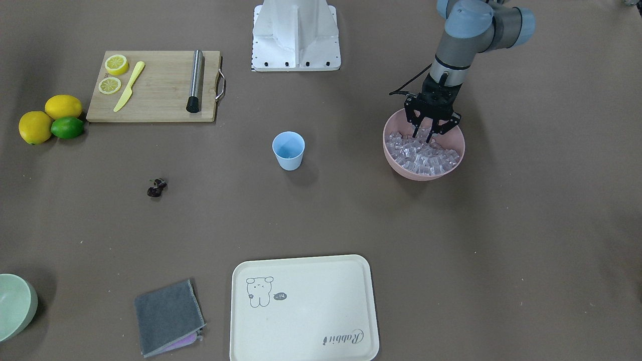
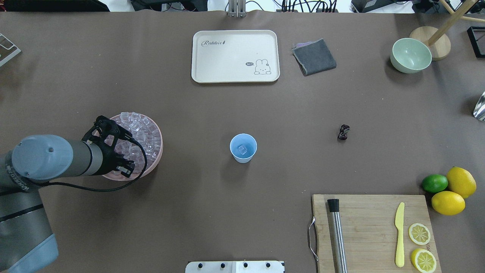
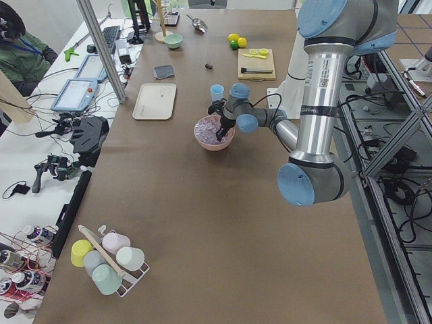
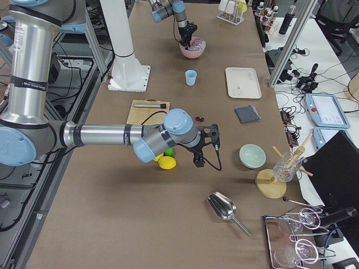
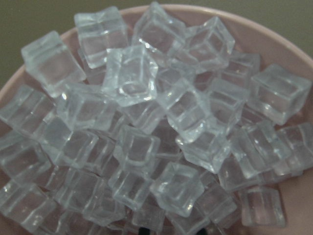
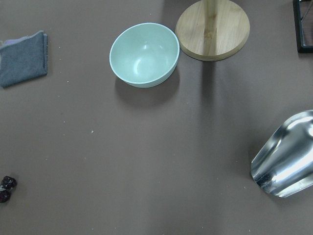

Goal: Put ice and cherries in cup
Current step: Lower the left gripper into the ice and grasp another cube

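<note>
Next, my left gripper drops the ice cube inside the light blue cup (image 1: 288, 151), between the cherries and pink bowl.
The light blue cup (image 2: 243, 148) stands upright mid-table with one ice cube (image 2: 242, 150) inside. The rest of the ice (image 1: 426, 155) fills the pink bowl (image 2: 158, 153), and fills the left wrist view as ice (image 5: 156, 132). My left gripper (image 1: 422, 138) points down into that bowl, its fingers drawn in to about one cube's width, tips among the cubes. The dark cherries (image 2: 343, 132) lie on the table away from both arms, also seen as cherries (image 6: 7, 188). My right gripper (image 4: 210, 145) hovers beyond the lemons; it is wide open.
A wooden board (image 2: 371, 227) carries lemon slices, a yellow knife and a steel muddler. Two lemons and a lime (image 2: 435, 183) sit beside it. A cream tray (image 2: 235, 56), grey cloth (image 2: 314, 57), pale green bowl (image 6: 144, 55), wooden stand base (image 6: 212, 29) and metal scoop (image 6: 286, 156) lie farther off.
</note>
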Available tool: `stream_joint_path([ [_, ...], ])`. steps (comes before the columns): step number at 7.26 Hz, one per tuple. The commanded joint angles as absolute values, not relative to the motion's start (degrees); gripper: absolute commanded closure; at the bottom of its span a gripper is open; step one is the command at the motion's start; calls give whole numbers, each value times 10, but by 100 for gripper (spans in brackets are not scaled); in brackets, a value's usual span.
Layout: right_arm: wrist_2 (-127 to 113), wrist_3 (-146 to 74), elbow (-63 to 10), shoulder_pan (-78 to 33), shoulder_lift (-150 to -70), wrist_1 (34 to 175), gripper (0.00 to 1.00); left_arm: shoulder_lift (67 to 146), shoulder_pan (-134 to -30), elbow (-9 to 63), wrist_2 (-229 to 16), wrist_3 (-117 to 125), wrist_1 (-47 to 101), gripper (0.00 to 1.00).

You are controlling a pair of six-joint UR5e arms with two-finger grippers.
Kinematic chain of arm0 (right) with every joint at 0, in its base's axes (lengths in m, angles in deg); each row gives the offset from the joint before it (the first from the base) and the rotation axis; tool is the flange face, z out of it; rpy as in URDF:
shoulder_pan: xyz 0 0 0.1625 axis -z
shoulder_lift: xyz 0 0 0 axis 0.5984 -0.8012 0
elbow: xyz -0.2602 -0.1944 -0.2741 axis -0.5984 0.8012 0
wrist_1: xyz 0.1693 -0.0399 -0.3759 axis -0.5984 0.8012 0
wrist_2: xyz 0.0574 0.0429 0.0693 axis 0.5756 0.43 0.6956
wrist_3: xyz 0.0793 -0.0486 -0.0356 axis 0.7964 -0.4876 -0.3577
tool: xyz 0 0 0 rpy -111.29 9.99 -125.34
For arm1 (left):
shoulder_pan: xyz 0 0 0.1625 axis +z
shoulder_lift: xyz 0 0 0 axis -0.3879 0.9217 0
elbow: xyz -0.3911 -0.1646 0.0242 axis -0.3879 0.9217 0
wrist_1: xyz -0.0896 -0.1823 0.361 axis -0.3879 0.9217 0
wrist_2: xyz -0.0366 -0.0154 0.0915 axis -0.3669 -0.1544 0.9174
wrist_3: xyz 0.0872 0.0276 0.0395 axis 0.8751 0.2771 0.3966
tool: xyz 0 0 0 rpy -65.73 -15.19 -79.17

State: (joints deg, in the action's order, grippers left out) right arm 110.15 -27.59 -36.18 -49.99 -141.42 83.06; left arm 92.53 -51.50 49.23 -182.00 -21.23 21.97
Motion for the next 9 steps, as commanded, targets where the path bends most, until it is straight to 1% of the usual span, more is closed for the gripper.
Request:
stream_joint_path([
  [1,1102,-276,-362,-500,-1414,831,0,921,-518,513,-1826,-212,218,100],
  [5,1102,-276,-362,-500,-1414,831,0,934,-546,539,-1875,-235,222,100],
  [7,1102,-276,-363,-500,-1414,831,0,1005,-546,527,-1875,-370,228,100],
  [8,1102,-276,-364,-500,-1414,831,0,1051,-540,506,-1874,-425,228,100],
  [9,1102,-276,-364,-500,-1414,831,0,1114,-535,467,-1870,-487,227,100],
])
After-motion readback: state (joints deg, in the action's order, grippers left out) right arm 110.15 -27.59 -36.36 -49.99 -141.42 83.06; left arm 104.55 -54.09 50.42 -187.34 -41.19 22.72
